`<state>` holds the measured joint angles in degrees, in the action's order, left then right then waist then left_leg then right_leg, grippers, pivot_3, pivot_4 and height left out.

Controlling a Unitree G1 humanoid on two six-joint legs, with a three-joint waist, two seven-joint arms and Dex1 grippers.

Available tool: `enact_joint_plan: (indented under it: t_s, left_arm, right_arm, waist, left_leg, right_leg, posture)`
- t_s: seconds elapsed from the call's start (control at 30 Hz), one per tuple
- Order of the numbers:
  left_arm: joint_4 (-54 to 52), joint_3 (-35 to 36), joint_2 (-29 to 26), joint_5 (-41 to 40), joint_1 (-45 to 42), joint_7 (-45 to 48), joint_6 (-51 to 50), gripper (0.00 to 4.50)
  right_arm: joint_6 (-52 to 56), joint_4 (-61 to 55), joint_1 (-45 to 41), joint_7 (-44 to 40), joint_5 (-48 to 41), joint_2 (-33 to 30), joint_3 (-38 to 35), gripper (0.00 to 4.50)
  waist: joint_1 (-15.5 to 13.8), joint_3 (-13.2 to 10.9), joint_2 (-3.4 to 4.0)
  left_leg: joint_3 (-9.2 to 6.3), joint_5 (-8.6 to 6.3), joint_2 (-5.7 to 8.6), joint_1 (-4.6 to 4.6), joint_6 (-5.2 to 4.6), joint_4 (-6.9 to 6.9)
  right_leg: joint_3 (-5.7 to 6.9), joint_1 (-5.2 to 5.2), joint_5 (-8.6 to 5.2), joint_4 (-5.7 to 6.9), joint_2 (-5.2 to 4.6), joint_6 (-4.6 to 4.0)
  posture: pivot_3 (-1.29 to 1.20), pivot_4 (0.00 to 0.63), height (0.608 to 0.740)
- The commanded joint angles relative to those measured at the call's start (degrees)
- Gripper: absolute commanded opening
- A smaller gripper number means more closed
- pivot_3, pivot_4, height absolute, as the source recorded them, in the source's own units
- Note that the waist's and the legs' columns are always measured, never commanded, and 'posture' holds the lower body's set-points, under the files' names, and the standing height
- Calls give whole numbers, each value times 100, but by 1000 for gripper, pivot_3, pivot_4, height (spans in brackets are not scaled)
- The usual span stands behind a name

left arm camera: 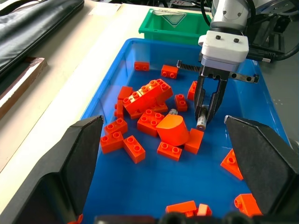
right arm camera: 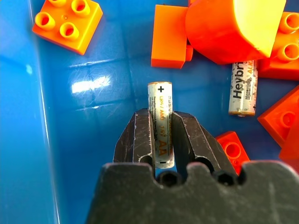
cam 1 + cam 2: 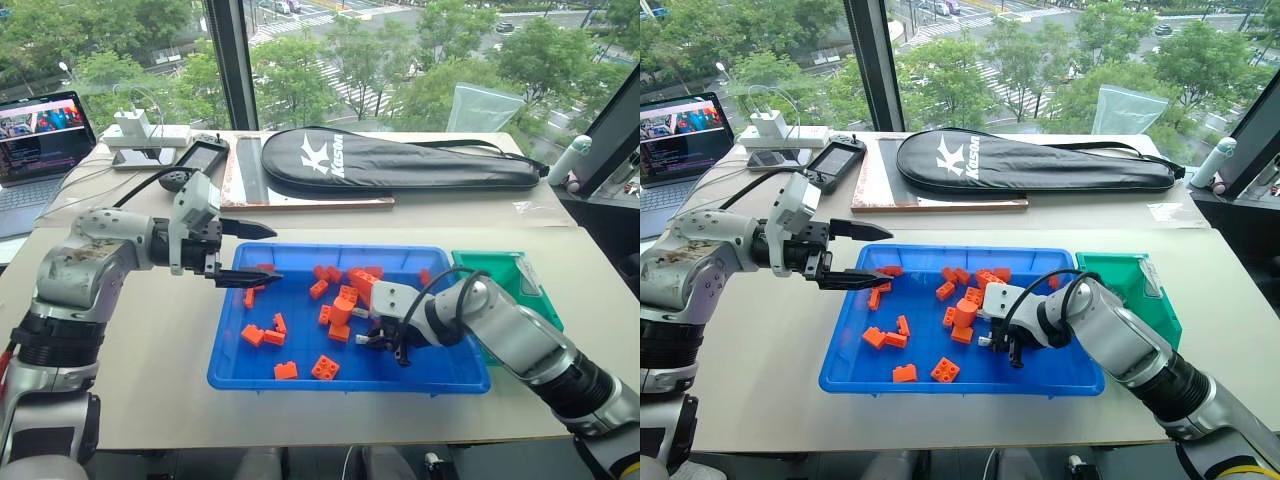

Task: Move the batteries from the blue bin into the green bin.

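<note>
Next, I release the silver AA battery, still just above the blue bin's floor, with my right gripper on the green bin's bottom, toward its far side.
The blue bin (image 3: 340, 381) lies in the middle of the table, with the green bin (image 3: 508, 276) against its right end. My right gripper (image 2: 160, 117) reaches down into the right part of the blue bin and is shut on a silver AA battery (image 2: 160, 128), which stands out beyond the fingertips just above the bin floor. Another battery (image 2: 243, 88) lies on the floor, partly under a rounded orange brick (image 2: 233, 25). My left gripper (image 3: 277, 252) hangs open over the bin's left end, pointing right, with nothing between its fingers.
Several orange toy bricks (image 3: 262, 335) are scattered over the blue bin's floor. Behind the bins lie a black racket bag (image 3: 390, 160), a handheld controller (image 3: 200, 157), a power strip (image 3: 150, 135) and a laptop (image 3: 35, 140). Bare table lies left of the bin.
</note>
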<state>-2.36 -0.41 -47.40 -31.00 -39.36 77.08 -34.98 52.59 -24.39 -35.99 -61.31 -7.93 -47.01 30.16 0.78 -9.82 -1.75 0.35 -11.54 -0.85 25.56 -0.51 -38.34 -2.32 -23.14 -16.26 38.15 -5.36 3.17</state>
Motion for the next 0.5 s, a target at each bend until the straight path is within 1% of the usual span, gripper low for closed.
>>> enact_joint_plan:
  t_s: [0.03, 0.2, 0.27, 0.3, 0.37, 0.43, 0.5]
  left_arm:
    - [-89, 58, -32, -160, -182, 130, -31, 4500]
    - [35, 138, 311, -377, -407, 64, -88, 4500]
    - [23, 101, 374, -422, -460, 128, -125, 4500]
    - [16, 77, 376, -427, -466, 163, -128, 4500]
    - [38, -44, 363, -317, -453, 254, -41, 4500]
    - [65, -82, 383, -285, -452, 294, -2, 4500]
    - [88, -97, 422, -280, -474, 299, 8, 4500]
  right_arm:
    - [501, -659, -349, -205, -409, -270, -614, 235]
    - [1167, -510, -727, -375, -938, -1113, -1878, 235]
    - [1183, -134, -674, -344, -911, -1634, -2362, 235]
    - [1149, -14, -633, -321, -911, -1797, -2503, 235]
    - [971, 314, -337, -288, -836, -2192, -2807, 235]
    - [755, 531, -33, -217, -780, -2389, -2995, 235]
    - [727, 831, 130, 108, -699, -2301, -3143, 235]
  waist:
    - [1, 0, 0]
    - [-61, 0, 0]
    - [-83, 0, -1]
    - [-80, 0, -1]
    - [-67, 0, 0]
    - [-58, 0, -1]
    - [-23, 0, 0]
  left_leg:
    - [0, 0, 0, 0, 0, 0]
    - [-2, 0, 3, 1, 0, -1]
    - [-3, 0, 3, 1, 0, -4]
    - [-2, -1, 4, 1, -1, -3]
    - [3, -1, 3, 1, -1, -2]
    - [5, -1, 2, 0, -1, 1]
    - [9, 0, 2, 0, -1, 1]
  right_leg:
    - [0, -1, 0, 0, 0, 0]
    - [3, 5, 0, -3, -5, 0]
    - [7, 8, 0, -7, -6, 0]
    - [6, 8, 0, -7, -7, 0]
    - [2, 5, 0, -7, -6, 0]
    - [2, 4, 0, -6, -4, 0]
    - [-1, 2, 0, -6, -4, 0]
  posture:
    - [0, 150, 729]
    - [0, 150, 729]
    - [0, 150, 729]
    - [0, 150, 729]
    - [0, 150, 729]
    - [0, 150, 729]
    - [0, 150, 729]
